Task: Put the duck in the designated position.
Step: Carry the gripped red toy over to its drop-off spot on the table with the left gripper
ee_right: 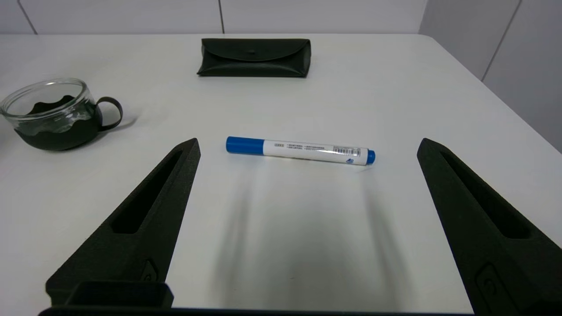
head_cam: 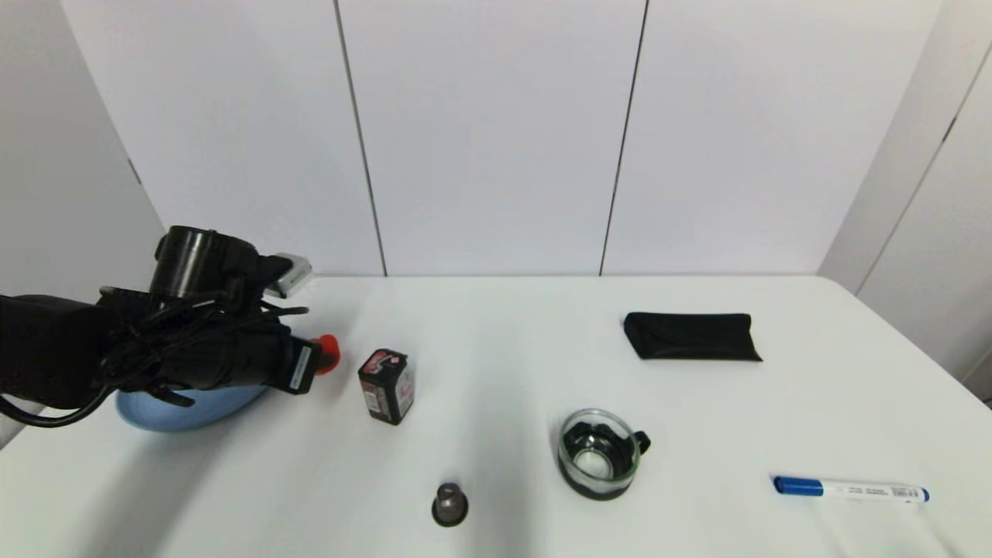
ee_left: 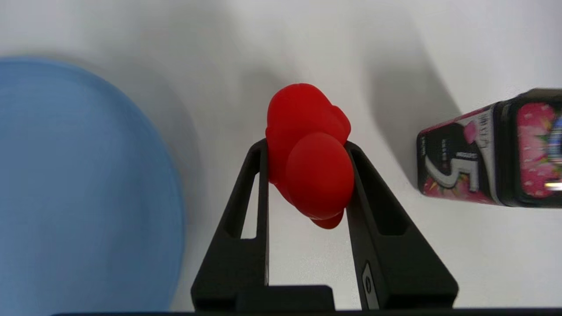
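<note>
My left gripper will let go of the red rubber duck on the table (head_cam: 330,384) (ee_left: 295,163) between the blue bowl and the black box. The duck is now lifted off the table.
The red rubber duck (ee_left: 309,145) is clamped between the two black fingers of my left gripper (ee_left: 306,147), lifted off the table. In the head view the duck (head_cam: 328,350) peeks out red at the tip of the left gripper (head_cam: 322,358), between the blue bowl (head_cam: 186,409) and the black box (head_cam: 386,385). The blue bowl (ee_left: 79,188) lies close on one side of the fingers, the black box (ee_left: 491,153) on the other. My right gripper (ee_right: 307,147) stands open low over the table near the blue marker (ee_right: 300,150), out of the head view.
A grey knob (head_cam: 449,503) sits near the front edge, a glass cup in a black holder (head_cam: 601,452) to its right. A black pouch (head_cam: 691,335) lies at the back right and the marker (head_cam: 850,489) at the front right. The white table (head_cam: 504,333) ends at a wall.
</note>
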`<state>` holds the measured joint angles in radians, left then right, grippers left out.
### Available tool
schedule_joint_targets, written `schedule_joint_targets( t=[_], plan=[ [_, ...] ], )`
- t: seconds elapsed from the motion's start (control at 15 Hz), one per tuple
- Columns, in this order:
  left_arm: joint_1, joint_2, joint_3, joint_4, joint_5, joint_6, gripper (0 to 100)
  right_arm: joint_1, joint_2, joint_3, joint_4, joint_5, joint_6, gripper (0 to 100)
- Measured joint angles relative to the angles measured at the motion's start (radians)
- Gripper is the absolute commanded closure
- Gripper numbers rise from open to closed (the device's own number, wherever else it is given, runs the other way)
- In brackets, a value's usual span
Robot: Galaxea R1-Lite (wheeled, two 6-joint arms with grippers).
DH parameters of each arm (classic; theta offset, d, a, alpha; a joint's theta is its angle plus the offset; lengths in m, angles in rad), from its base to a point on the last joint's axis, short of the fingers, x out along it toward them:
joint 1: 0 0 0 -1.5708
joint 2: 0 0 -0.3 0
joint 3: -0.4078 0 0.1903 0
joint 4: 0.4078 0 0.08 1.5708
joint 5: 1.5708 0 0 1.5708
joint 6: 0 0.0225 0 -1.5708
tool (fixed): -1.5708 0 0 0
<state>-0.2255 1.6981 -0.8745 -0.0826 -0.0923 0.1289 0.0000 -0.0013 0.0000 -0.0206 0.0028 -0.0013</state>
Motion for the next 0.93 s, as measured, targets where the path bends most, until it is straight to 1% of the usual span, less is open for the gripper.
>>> schedule_joint_targets(
  t=[0.2, 0.8, 0.87, 0.93],
  plan=[
    [0.001, 0.029, 0.01, -0.02, 0.0, -0.001, 100, 0.0, 0.0, 0.0, 0.0, 0.0, 0.0, 0],
    [0.001, 0.069, 0.014, -0.02, 0.001, 0.003, 100, 0.0, 0.0, 0.0, 0.0, 0.0, 0.0, 0],
    [0.001, 0.073, 0.014, -0.021, 0.001, 0.003, 0, 0.0, 0.0, 0.0, 0.0, 0.0, 0.0, 0],
    [0.001, 0.076, 0.014, -0.021, 0.001, 0.001, 0, 0.0, 0.0, 0.0, 0.0, 0.0, 0.0, 0]
  ],
)
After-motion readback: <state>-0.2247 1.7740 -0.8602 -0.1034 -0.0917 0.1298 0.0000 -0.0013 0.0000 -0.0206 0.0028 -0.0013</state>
